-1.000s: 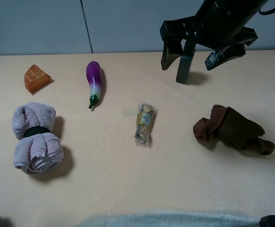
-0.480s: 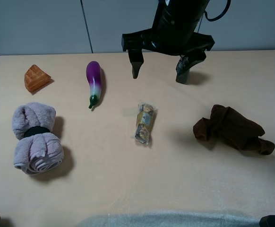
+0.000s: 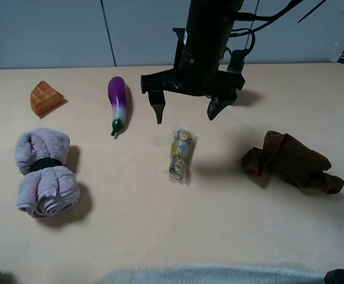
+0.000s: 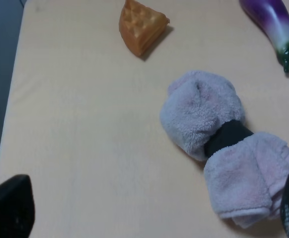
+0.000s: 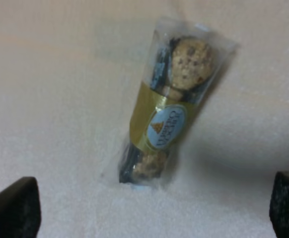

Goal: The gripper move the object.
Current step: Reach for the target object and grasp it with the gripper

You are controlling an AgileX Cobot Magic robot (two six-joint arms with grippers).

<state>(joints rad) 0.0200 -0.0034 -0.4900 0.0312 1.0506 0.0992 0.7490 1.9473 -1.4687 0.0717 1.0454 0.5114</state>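
I should close my right gripper on the gold label [image 3: 181, 147] [image 5: 163, 113] around the middle of the clear packet of chocolate balls.
A clear packet of chocolate balls with a gold label [image 3: 181, 154] lies at the table's middle; it also shows in the right wrist view [image 5: 172, 104]. My right gripper [image 3: 185, 113] hangs open just behind and above the packet, its jaws spread wide to either side and holding nothing [image 5: 149, 213]. My left gripper [image 4: 149, 213] is open and empty, high over the table's left side, near a rolled pinkish towel [image 4: 224, 148].
The rolled towel with a black band [image 3: 44, 173] lies front left. An orange waffle piece [image 3: 45, 97] and a purple eggplant [image 3: 117, 102] lie at the back left. A crumpled brown cloth [image 3: 290, 161] lies at the right.
My right arm has swung from the back right toward the left and down, ending over the chocolate packet with its jaws open. The objects have not moved.
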